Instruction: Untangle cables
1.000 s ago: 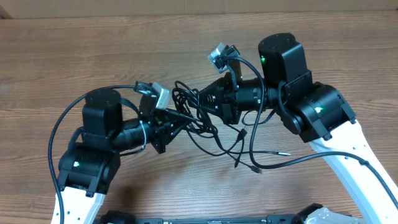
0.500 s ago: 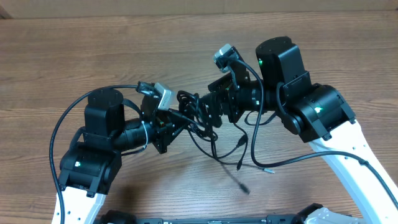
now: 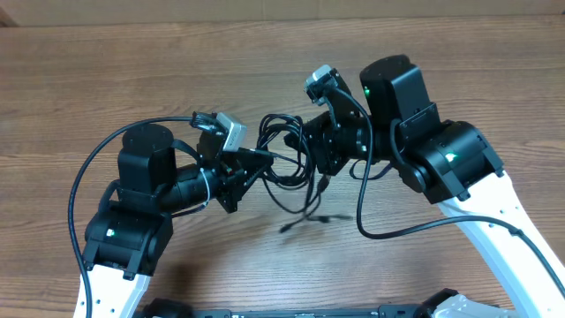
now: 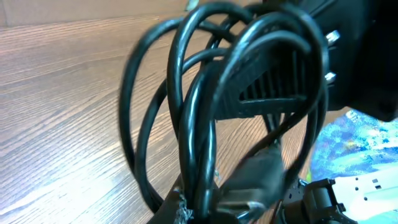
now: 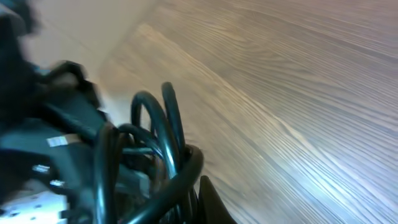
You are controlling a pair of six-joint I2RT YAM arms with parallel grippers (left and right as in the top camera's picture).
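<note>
Both of the robot's grippers pinch the same bunched loops, so the left gripper should open and take the loops farther from my right gripper (image 3: 281,181) before the robot pulls them apart.
The cables (image 3: 284,157) are a tangle of thin black cords held up off the table between my two grippers, with loose ends and plugs (image 3: 305,212) hanging down. My left gripper (image 3: 250,167) is shut on the left side of the tangle. My right gripper (image 3: 311,150) is shut on the right side. In the left wrist view several cable loops (image 4: 205,112) rise from my jaws (image 4: 205,208), with a plug end (image 4: 252,183) beside them. In the right wrist view cable loops (image 5: 158,137) fill the lower left by my finger (image 5: 208,202).
The wooden table (image 3: 106,79) stretches all around. The thicker black wires of the arms (image 3: 97,163) arc at the left, and another (image 3: 415,230) loops below the right arm. The two arms face each other closely at mid-table.
The right gripper has come down a little and moved slightly away from the left one. The loose ends that hung to the lower right have been pulled leftward, now dangling and blurred.
</note>
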